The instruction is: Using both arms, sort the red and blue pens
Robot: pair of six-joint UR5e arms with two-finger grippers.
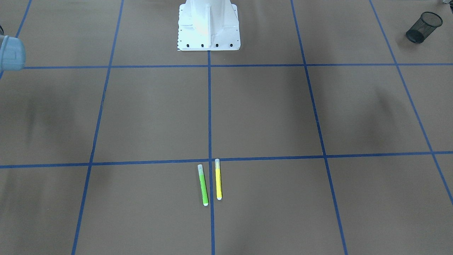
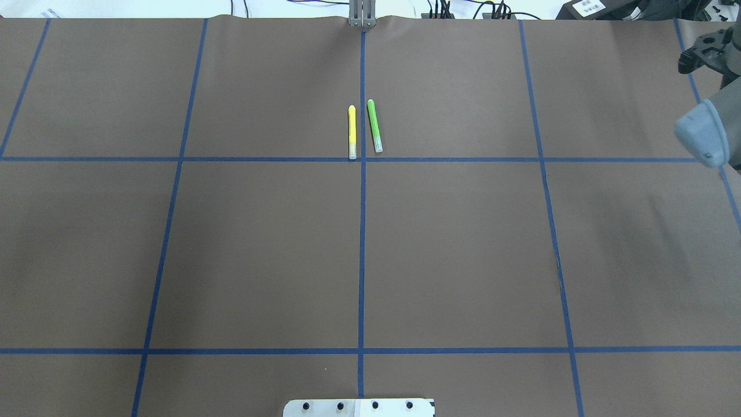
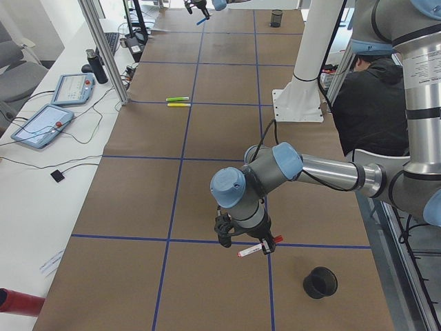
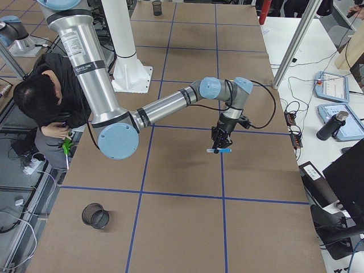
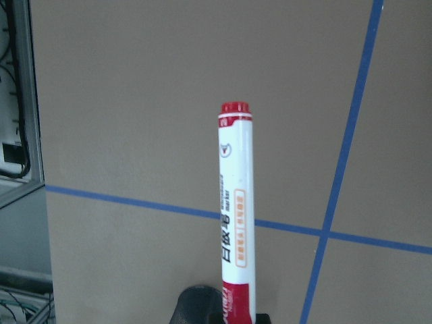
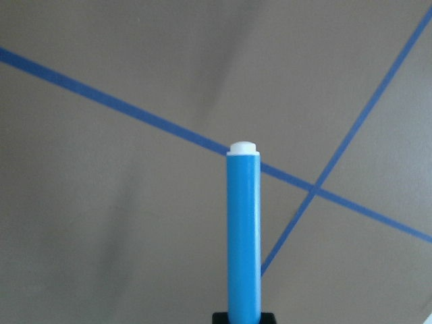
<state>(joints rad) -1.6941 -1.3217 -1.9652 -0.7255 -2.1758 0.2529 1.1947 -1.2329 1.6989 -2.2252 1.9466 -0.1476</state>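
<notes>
The red pen, now held level well above the table, will be released by my left gripper into the black mesh cup [image 1: 427,23] [image 5: 196,305].
The red pen [image 5: 236,216], white-barrelled with a red cap and red end, sticks out from my left gripper [image 5: 236,317], which is shut on its capped end. In the left side view this gripper [image 3: 244,239] holds the red pen [image 3: 259,247] level, well above the table near a black mesh cup [image 3: 320,282]. My right gripper [image 6: 243,318] is shut on the blue pen [image 6: 243,236], whose white end points away. From the right side view, the right gripper [image 4: 218,142] carries the blue pen [image 4: 219,151] low over a blue tape line.
A green marker [image 2: 374,125] and a yellow marker [image 2: 352,132] lie side by side at the table's far middle. A second mesh cup [image 4: 95,215] stands at the right end. A person [image 3: 368,96] crouches behind the white robot base [image 1: 208,26]. Tablets and cables lie along the far bench.
</notes>
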